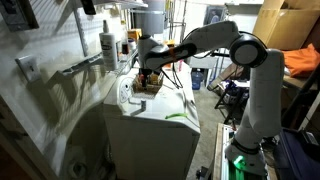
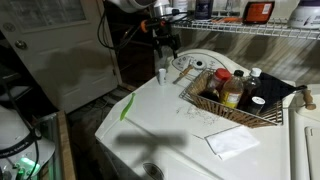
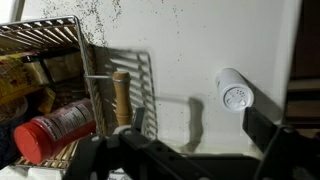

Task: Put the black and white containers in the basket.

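Observation:
Next, my gripper moves down to the perforated top (image 1: 143, 102) (image 3: 237, 97) of the white container that stands apart from the basket, and closes there.
The white container (image 2: 161, 74), a small shaker with a perforated top, stands upright on the white appliance top (image 2: 150, 120), apart from the basket. In the wrist view the white container (image 3: 233, 92) is just inside the right finger. The basket (image 2: 205, 103) is low and brown with a wire frame. It holds several bottles and a black-topped container (image 2: 258, 102). It also shows in an exterior view (image 1: 148, 87) and at the left of the wrist view (image 3: 85, 70). My gripper (image 2: 163, 47) (image 3: 185, 150) hovers above the white container, open and empty.
A red-capped bottle (image 3: 55, 128) lies in the basket. A flat white paper (image 2: 232, 142) lies on the appliance top. A wire shelf (image 2: 250, 28) with jugs runs behind. A white bottle (image 1: 108, 45) stands by the wall. A door (image 2: 50, 50) is beyond the appliance.

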